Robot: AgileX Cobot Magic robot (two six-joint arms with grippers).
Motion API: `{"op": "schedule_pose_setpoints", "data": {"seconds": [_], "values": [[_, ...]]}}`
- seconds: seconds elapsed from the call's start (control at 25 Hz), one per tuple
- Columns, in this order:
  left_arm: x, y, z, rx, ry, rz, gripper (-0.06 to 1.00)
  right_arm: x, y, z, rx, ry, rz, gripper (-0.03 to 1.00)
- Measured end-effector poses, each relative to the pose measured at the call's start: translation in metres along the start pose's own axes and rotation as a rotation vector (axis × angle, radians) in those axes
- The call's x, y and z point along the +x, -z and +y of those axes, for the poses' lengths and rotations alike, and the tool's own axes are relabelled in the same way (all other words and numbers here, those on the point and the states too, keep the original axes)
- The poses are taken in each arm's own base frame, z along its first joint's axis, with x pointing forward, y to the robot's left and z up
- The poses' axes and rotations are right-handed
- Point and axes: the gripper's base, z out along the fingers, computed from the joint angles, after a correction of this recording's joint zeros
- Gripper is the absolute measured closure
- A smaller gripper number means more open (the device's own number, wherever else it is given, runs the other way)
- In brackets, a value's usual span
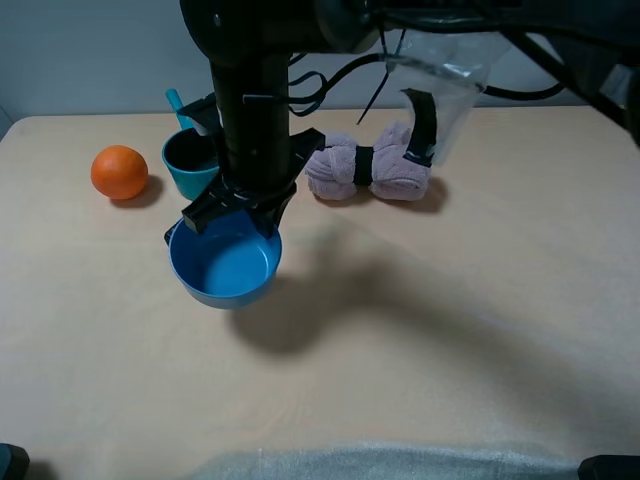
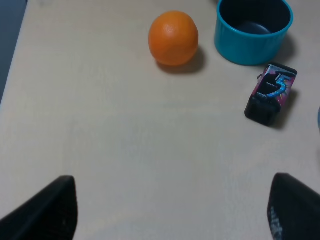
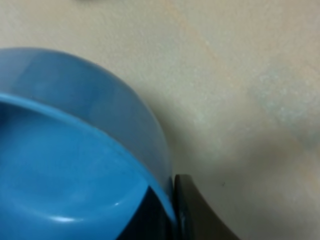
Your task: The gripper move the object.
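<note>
My right gripper has the blue bowl. I will set it down on the table (image 1: 224, 288) just in front of the teal saucepan.
The blue bowl (image 1: 226, 264) hangs a little above the table, left of centre, with its shadow on the table to its right. My right gripper (image 1: 234, 214) has reached across the middle and is shut on the bowl's far rim. In the right wrist view the bowl (image 3: 65, 165) fills the left of the frame, and the gripper (image 3: 167, 212) pinches the rim with one dark finger inside and one outside. My left gripper (image 2: 172, 212) is open and empty over bare table, short of the orange (image 2: 173, 38). It does not show in the high view.
An orange (image 1: 119, 172) lies at the back left. A teal saucepan (image 1: 190, 162) (image 2: 252, 27) stands just behind the bowl. A small black box (image 2: 270, 95) stands near the saucepan. A rolled pink towel (image 1: 368, 172) sits at the back centre, and a clear plastic bag (image 1: 440, 90) hangs from my right arm.
</note>
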Motion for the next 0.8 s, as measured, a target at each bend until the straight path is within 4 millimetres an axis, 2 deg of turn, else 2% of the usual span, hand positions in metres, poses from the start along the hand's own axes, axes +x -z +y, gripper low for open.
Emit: {"op": "schedule_pose_setpoints", "data": {"seconds": [0.4, 0.8], "values": [[0.000, 0.000, 0.000, 0.000, 0.000, 0.000, 0.11, -0.009, -0.028, -0.001, 0.003, 0.016, 0.029, 0.99], [0.000, 0.000, 0.000, 0.000, 0.000, 0.000, 0.11, -0.016, -0.028, -0.001, 0.001, 0.028, 0.007, 0.99]]}}
